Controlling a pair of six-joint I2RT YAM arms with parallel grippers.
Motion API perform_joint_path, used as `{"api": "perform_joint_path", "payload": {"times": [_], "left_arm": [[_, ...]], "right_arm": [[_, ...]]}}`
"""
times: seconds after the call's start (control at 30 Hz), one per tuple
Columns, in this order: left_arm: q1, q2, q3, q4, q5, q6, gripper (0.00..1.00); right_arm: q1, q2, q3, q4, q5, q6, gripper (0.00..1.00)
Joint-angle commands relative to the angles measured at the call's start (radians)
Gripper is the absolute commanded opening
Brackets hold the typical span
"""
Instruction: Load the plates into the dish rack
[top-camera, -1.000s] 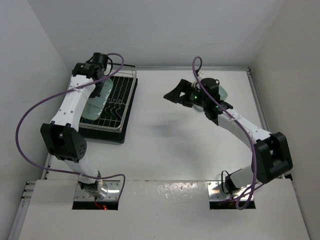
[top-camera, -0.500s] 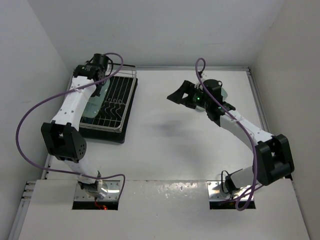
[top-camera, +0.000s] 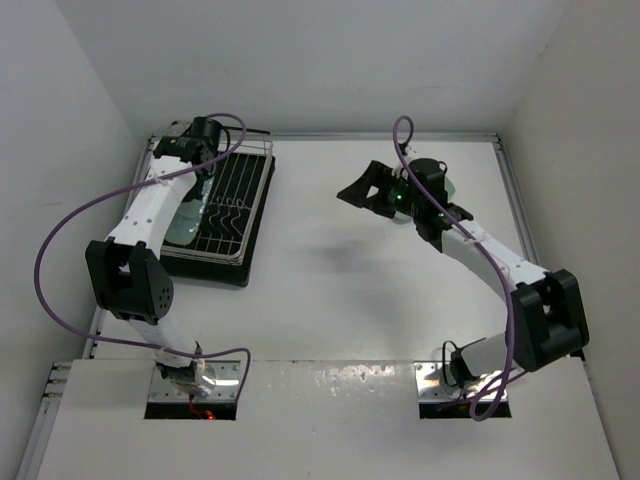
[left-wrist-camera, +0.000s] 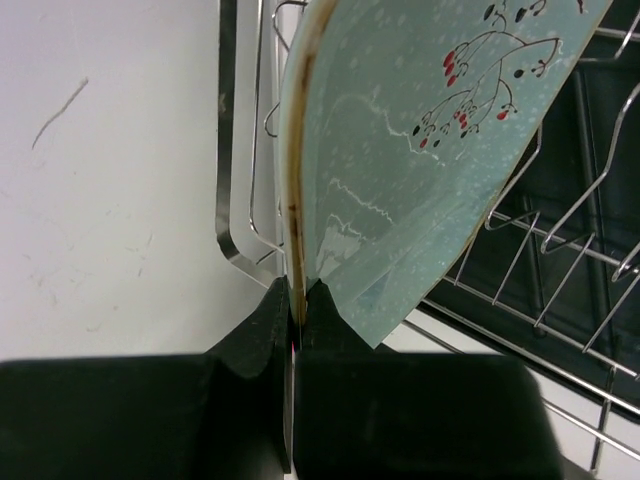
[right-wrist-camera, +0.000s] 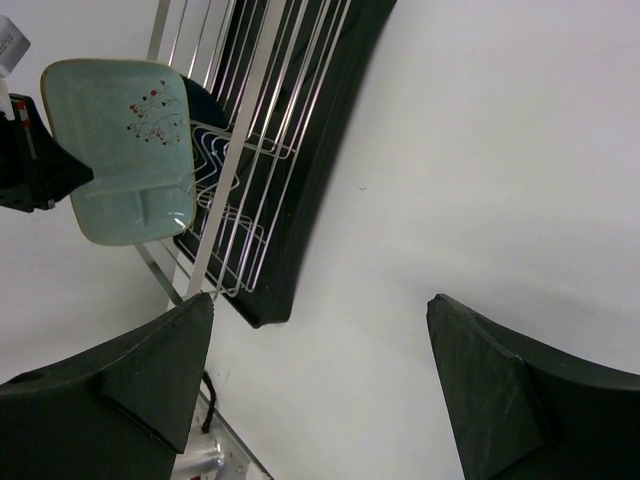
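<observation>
I need to use my left gripper to set the mint plate, now held over the rack, down on edge in the dish rack (top-camera: 195, 213) next to the dark blue plate.
My left gripper (left-wrist-camera: 297, 305) is shut on the rim of a pale mint plate (left-wrist-camera: 420, 150) with red berry marks. It holds the plate on edge over the left side of the silver wire dish rack (left-wrist-camera: 560, 250). From above, the left gripper (top-camera: 203, 160) is at the rack's (top-camera: 235, 195) back left, with the plate (top-camera: 183, 222) below it. The right wrist view shows the mint plate (right-wrist-camera: 120, 150), a dark blue plate (right-wrist-camera: 205, 105) behind it in the rack (right-wrist-camera: 270, 150), and my right gripper (right-wrist-camera: 320, 350) open and empty above bare table. A second pale plate (top-camera: 446, 187) peeks out under the right wrist.
The rack sits on a black drip tray (top-camera: 255, 235) at the table's back left, close to the left wall. My right gripper (top-camera: 365, 190) hovers at mid-table, right of the rack. White walls close in the back and both sides.
My left gripper has shifted a little toward the front over the rack, and the mint plate now stands more upright. The right arm has drifted slightly to the right.
</observation>
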Motion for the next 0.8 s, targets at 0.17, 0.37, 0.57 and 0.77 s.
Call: {"api": "perform_joint_path", "payload": {"times": [0.17, 0.37, 0.57, 0.77], "left_arm": [[0.009, -0.029, 0.030, 0.067, -0.212, -0.090, 0.00], [0.009, -0.017, -0.030, 0.067, -0.179, -0.090, 0.00], [0.009, 0.047, -0.057, 0.056, -0.169, -0.122, 0.00], [-0.001, 0.060, -0.030, 0.036, -0.152, -0.162, 0.00]], "right_arm": [[-0.007, -0.038, -0.001, 0.014, 0.018, -0.020, 0.87], [-0.013, -0.043, 0.001, 0.007, 0.019, -0.026, 0.87], [-0.025, -0.060, -0.011, -0.007, 0.025, -0.032, 0.87], [-0.030, -0.081, -0.027, -0.020, 0.038, -0.042, 0.87]]}}
